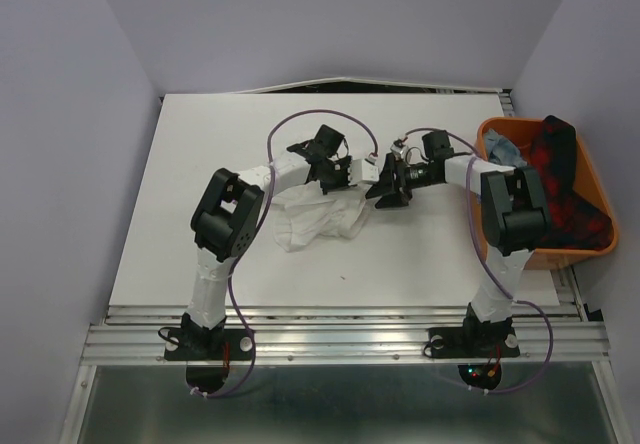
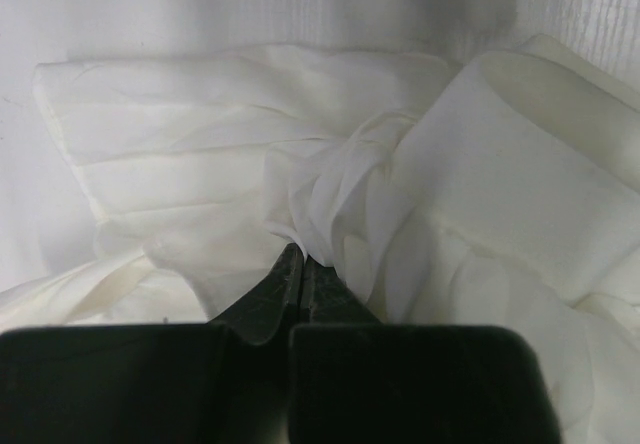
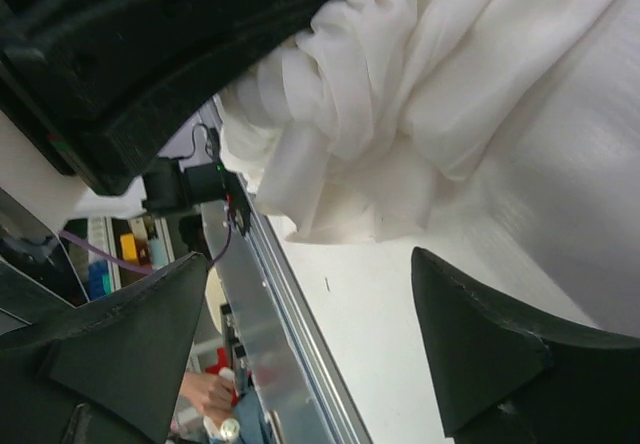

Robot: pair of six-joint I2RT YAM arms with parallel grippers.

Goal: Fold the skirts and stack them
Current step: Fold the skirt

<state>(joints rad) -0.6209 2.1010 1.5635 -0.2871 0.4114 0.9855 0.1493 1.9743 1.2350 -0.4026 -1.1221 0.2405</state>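
The white skirt is bunched in my left gripper. My right gripper will pinch the skirt's loose edge (image 3: 350,214) and hold it before my left gripper takes another part.
The thin white skirt (image 1: 310,219) lies crumpled on the table (image 1: 200,164), just ahead of the left arm. My left gripper (image 1: 347,178) hovers at its far right edge. In the left wrist view that gripper (image 2: 300,256) is shut on a bunched fold of the white skirt (image 2: 330,179). My right gripper (image 1: 386,194) stands open right beside it, its fingers (image 3: 470,334) spread with only bare table between them and the white skirt (image 3: 400,74) just beyond. The red-and-black plaid skirt (image 1: 560,184) and the light blue denim skirt (image 1: 503,150) lie in the orange tub (image 1: 603,199).
The orange tub stands at the table's right edge beside the right arm. The two wrists are close together near the table's middle. In the right wrist view the left arm's black body (image 3: 150,44) fills the upper left, and the metal front rail (image 3: 270,344) runs below.
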